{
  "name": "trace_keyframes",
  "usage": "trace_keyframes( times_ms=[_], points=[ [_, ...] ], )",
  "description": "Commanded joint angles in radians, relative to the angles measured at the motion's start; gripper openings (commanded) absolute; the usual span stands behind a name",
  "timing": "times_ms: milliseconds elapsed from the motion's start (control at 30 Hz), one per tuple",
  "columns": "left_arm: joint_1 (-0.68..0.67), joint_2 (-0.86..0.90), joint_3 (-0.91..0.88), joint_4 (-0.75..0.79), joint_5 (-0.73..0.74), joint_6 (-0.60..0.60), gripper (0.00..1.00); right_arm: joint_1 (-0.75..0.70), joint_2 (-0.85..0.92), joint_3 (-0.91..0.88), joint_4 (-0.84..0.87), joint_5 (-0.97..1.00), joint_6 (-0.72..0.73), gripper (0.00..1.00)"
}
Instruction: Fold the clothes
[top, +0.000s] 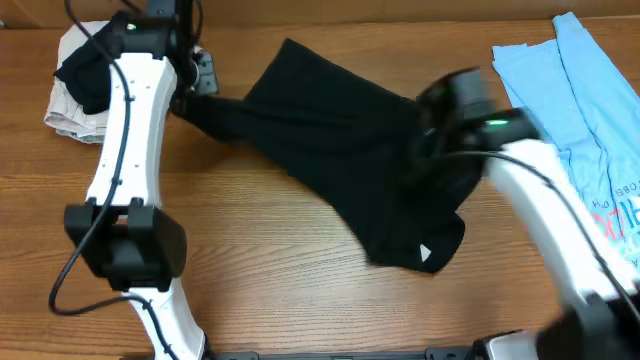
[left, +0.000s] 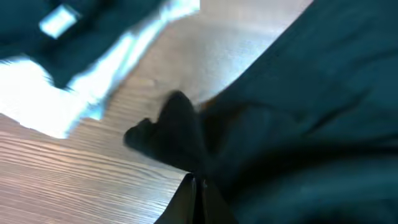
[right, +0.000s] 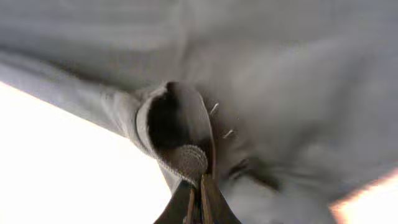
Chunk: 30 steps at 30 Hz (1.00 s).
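Next, my left gripper lets go of the black garment's end on the bare wood (top: 254, 61) near the table's far edge.
The black garment (top: 340, 140) lies stretched across the middle of the table, a small white tag (top: 424, 254) at its near corner. My left gripper (top: 200, 85) is shut on its far left end; in the left wrist view my left gripper's fingers (left: 198, 186) pinch a bunched black fold (left: 174, 134). My right gripper (top: 432, 135) is shut on the garment's right side; in the right wrist view its fingers (right: 199, 186) clamp a ribbed hem fold (right: 183, 158). The light-blue red-printed tee (top: 590, 110) lies at the right edge.
A folded whitish cloth with a dark piece on it (top: 75, 85) lies at the far left, also blurred in the left wrist view (left: 56, 87). Bare wooden tabletop (top: 280, 290) shows at the front.
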Motion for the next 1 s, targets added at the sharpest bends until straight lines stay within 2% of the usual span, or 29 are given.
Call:
trace_keyframes(
  times_ms=[0,267,333,733,967],
  points=[
    [0.006,-0.144,0.097,-0.011,-0.095,0.038,0.04,-0.146,-0.172,0.153,-0.080,-0.005,-0.006,0.04],
    [0.006,-0.325,0.132,0.002,-0.093,0.086,0.04,-0.319,-0.351,0.437,-0.224,0.005,-0.051,0.04],
    [0.005,-0.398,0.133,0.004,-0.090,0.103,0.04,-0.352,-0.394,0.579,-0.279,0.058,-0.051,0.04],
    [-0.023,-0.768,0.133,0.006,-0.078,0.138,0.04,-0.362,-0.471,1.064,-0.518,0.229,-0.055,0.04],
    [-0.023,-0.823,0.133,-0.011,-0.085,0.159,0.04,-0.362,-0.471,1.245,-0.668,0.337,-0.055,0.04]
  ],
)
